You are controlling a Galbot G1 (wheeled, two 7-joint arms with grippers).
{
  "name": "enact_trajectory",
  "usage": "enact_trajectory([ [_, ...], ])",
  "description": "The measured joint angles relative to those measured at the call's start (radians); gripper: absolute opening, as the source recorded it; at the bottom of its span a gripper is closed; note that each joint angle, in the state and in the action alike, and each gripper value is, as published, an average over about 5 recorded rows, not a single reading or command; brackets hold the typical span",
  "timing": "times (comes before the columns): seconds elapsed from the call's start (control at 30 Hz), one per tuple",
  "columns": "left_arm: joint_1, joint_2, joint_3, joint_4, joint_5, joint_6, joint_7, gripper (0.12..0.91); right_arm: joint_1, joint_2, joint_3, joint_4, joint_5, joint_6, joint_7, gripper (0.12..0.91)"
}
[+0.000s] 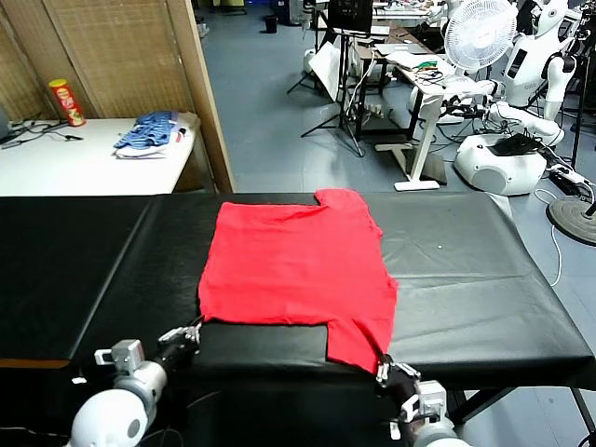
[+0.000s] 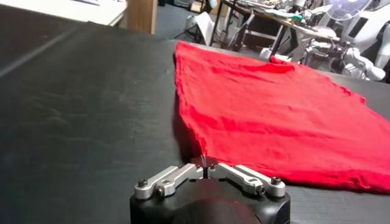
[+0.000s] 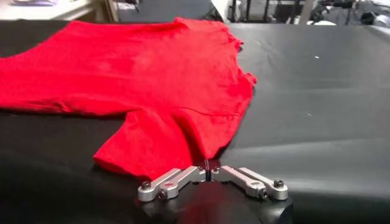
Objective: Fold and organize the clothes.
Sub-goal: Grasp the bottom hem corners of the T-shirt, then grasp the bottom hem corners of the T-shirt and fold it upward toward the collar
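Observation:
Next, my right gripper releases the tip of the near sleeve, now by the table's front edge, setting it free on top of the T-shirt (image 1: 383, 278) (image 3: 240, 85) beside the near corner of the neckline.
A bright red short-sleeved T-shirt (image 1: 293, 265) lies spread flat, plain side up, on the black table (image 1: 484, 270). My left gripper (image 1: 196, 326) is at the shirt's near left corner. In the left wrist view the gripper (image 2: 206, 167) is shut, with the tip of that corner of the shirt (image 2: 268, 115) pinched between the jaws. My right gripper (image 1: 384, 365) is at the tip of the near sleeve by the table's front edge. In the right wrist view the gripper (image 3: 208, 165) is shut on the sleeve edge of the shirt (image 3: 140, 73).
A white side table at the back left carries a blue striped pile of garments (image 1: 149, 133) and a red can (image 1: 67, 102). A wooden screen (image 1: 121, 56) stands behind it. Desks, a fan (image 1: 480, 33) and white robots (image 1: 507, 149) stand beyond the table's far right.

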Motion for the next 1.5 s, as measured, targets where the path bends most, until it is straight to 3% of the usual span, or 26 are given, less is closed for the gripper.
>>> enact_trajectory([
  [0.23,0.12,-0.001,-0.046,-0.121,-0.015,-0.001,-0.019,0.126,0.025,-0.032,0.048,0.005,0.077,0.073,-0.023,0.122],
  [0.5,0.11,-0.02,-0.045,-0.158,-0.055,-0.069,-0.031,0.126,0.221,-0.073,0.037,-0.15,0.132,0.145,-0.04,0.122],
  [0.8,-0.05,-0.042,0.006,-0.071,-0.026,-0.093,-0.047,0.126,0.47,-0.113,-0.036,-0.361,0.128,0.167,-0.069,0.122],
  [1.2,-0.233,-0.018,0.07,0.117,0.104,-0.116,-0.037,0.126,0.665,-0.113,-0.105,-0.561,0.101,0.202,-0.131,0.126],
  [1.33,-0.274,-0.018,0.092,0.169,0.117,-0.113,-0.037,0.126,0.668,-0.121,-0.1,-0.565,0.101,0.22,-0.151,0.208],
  [1.4,-0.291,-0.021,0.1,0.19,0.124,-0.108,-0.037,0.131,0.658,-0.13,-0.095,-0.551,0.101,0.221,-0.158,0.3],
  [1.5,-0.306,-0.025,0.108,0.21,0.134,-0.101,-0.037,0.211,0.629,-0.148,-0.084,-0.51,0.101,0.21,-0.16,0.467],
])
